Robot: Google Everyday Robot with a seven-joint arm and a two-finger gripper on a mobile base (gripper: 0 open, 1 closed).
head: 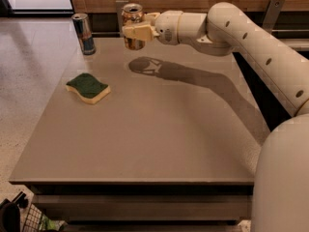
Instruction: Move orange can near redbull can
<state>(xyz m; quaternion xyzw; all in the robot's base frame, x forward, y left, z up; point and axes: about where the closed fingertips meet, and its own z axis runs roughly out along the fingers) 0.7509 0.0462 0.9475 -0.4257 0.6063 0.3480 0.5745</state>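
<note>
I will use my gripper to set the orange can down on the grey table [117, 65] beside the redbull can, behind the sponge. The orange can is still held above the table.
The orange can [133, 25] is orange-brown with a silver top. My gripper [135, 31] is shut on it and holds it upright in the air above the far part of the grey table [145, 134]. The redbull can [83, 33], slim, blue and silver, stands upright at the table's far left corner, a short way left of the held can. My arm [241, 33] reaches in from the right.
A green and yellow sponge [88, 88] lies on the left side of the table. A wooden wall with metal brackets runs behind the table. A wire basket [29, 219] sits on the floor at the bottom left.
</note>
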